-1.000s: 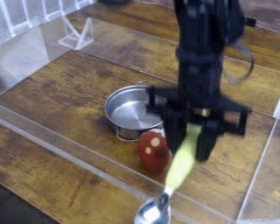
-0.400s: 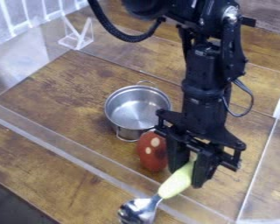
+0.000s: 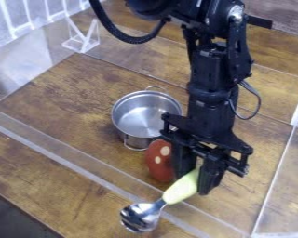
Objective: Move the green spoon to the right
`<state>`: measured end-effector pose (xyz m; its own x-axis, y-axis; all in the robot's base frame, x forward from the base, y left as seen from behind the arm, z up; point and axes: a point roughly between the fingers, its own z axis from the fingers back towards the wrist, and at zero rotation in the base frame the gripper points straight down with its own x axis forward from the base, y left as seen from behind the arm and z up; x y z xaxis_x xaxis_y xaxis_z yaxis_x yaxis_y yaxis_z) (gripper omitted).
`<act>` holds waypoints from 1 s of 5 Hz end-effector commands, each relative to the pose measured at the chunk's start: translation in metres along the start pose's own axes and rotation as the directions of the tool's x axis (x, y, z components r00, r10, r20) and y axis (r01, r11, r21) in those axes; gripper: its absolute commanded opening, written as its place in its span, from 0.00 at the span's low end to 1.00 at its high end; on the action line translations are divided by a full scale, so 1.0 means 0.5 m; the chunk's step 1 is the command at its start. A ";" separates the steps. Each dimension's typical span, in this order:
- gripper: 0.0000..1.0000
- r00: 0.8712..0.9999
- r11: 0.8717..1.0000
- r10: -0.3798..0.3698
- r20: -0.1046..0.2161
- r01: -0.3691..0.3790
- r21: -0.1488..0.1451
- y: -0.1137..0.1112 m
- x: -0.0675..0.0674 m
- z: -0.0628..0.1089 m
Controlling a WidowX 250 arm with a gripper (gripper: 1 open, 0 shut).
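Next, my gripper lets go of the green spoon on the wooden table (image 3: 156, 171), against the front of the red-brown mushroom toy.
The green spoon (image 3: 177, 192) hangs tilted from my gripper (image 3: 201, 173), which is shut on the top of its yellow-green handle. Its shiny silver bowl (image 3: 141, 217) is low at the front, at or just above the wooden table; contact is unclear. The gripper points straight down, just right of the red-brown mushroom toy (image 3: 160, 161). The black arm rises behind it through the middle of the view.
A round steel pot (image 3: 144, 116) stands left of the arm, touching the mushroom toy. Clear plastic walls (image 3: 64, 149) fence the wooden table (image 3: 64, 102) at the front, left and right. A clear stand (image 3: 83, 35) sits at the back left.
The gripper has sunk a little with the spoon and rolled. The spoon's bowl has swung leftward and slightly higher in the view, so the spoon now slants more.
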<state>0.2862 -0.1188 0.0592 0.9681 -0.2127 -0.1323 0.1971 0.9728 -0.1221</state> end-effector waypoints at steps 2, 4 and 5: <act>0.00 0.998 1.000 -0.007 0.061 0.008 -0.018 0.033 0.021 0.031; 0.00 0.998 0.999 -0.028 0.061 0.030 -0.027 0.053 0.034 0.027; 0.00 0.997 0.999 -0.040 0.063 0.042 -0.023 0.057 0.038 0.026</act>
<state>0.3031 -0.1013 0.0519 0.9599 -0.2510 -0.1253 0.2314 0.9609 -0.1519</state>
